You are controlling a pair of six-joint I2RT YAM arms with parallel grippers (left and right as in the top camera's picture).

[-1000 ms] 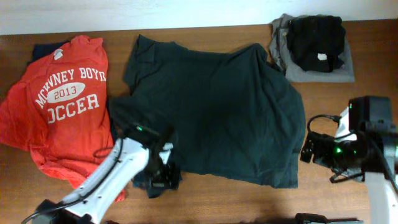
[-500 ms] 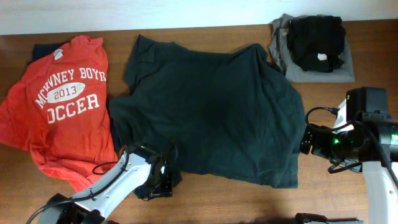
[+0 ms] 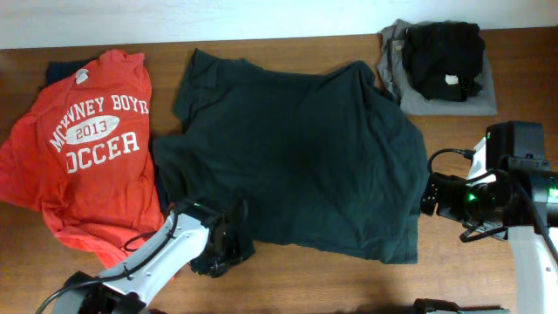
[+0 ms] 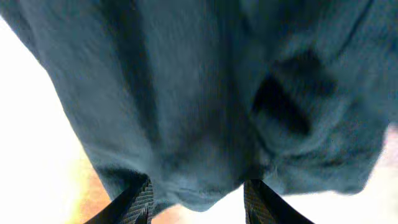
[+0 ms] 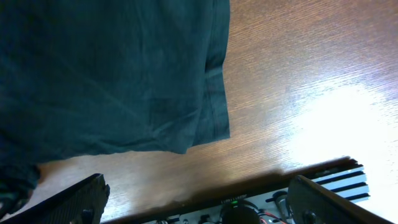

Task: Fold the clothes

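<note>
The blackish-green T-shirt's loose hem corner (image 3: 411,257) (image 5: 219,132) near the table's front edge is the next spot that my right gripper will move to and close on.
The large blackish-green T-shirt (image 3: 296,157) lies spread flat mid-table with plain cloth facing up; no lettering shows. My left gripper (image 3: 221,251) is at the shirt's front-left corner, where the cloth is bunched. In the left wrist view its fingers (image 4: 140,199) stand partly apart, astride a fold of the shirt (image 4: 205,124); the jaws have not closed on it. My right gripper (image 3: 431,199) is open and empty just off the shirt's right edge. The right wrist view shows the shirt's hem corner (image 5: 112,74) on bare wood.
A red T-shirt with white print (image 3: 87,148) lies at the left, over something dark. A folded grey shirt (image 3: 445,98) with a black one (image 3: 440,52) on it sits at the back right. The table's front edge (image 5: 261,180) is close.
My left gripper came down and toward the front onto the bunched front-left corner. My right gripper drifted slightly; the shirt has not moved.
</note>
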